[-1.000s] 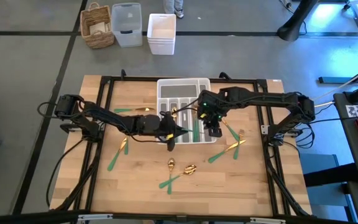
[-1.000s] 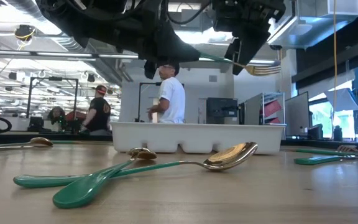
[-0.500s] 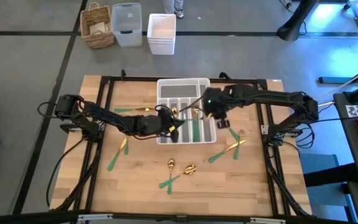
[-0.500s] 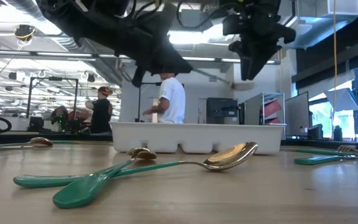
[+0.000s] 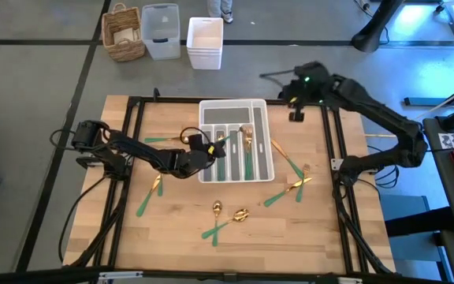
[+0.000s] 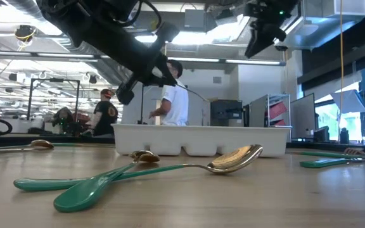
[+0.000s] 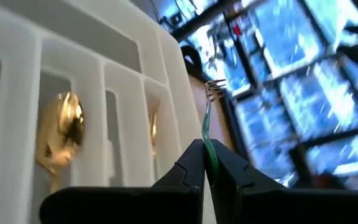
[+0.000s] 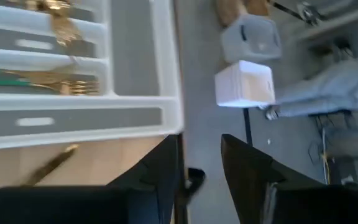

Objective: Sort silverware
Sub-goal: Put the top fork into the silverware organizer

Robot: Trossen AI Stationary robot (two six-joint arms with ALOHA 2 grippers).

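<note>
The robot's right gripper needs to next close on the gold neck (image 5: 232, 136) of the green-handled fork that the left gripper holds over the tray.
A white slotted tray (image 5: 235, 103) sits mid-table with green-handled forks (image 5: 248, 158) and gold heads (image 5: 245, 138) in its slots. My left gripper (image 5: 208, 150) hovers at the tray's left side, shut on a slim green-handled fork (image 7: 207, 121). My right gripper (image 5: 296, 110) is open and raised over the table's far edge, to the right of the tray, holding nothing. Loose spoons and forks lie flat on the wood to the left of the tray (image 5: 168, 140), near the left rail (image 5: 152, 193), near the table's front (image 5: 219, 221) and to the right of the tray (image 5: 290, 185). My left gripper pinches the fork's green handle (image 7: 209, 152) between its two fingertips (image 7: 191, 165). The fork runs on past the fingers roughly in line with them, its gold tines (image 7: 214, 87) out in front. It is lifted clear above the tray's left slots (image 6: 189, 92).
Black frame rails (image 5: 132, 142) run along the table's left and right sides. A wicker basket (image 5: 123, 31) and white bins (image 5: 205, 41) stand on the floor beyond the far edge. People (image 6: 173, 95) stand in the room behind.
My right gripper has risen from over the tray's right part and swung away toward the table's far right edge. My left gripper, still shut on the fork, has drawn back a little toward the left and far side, carrying the fork with it.
</note>
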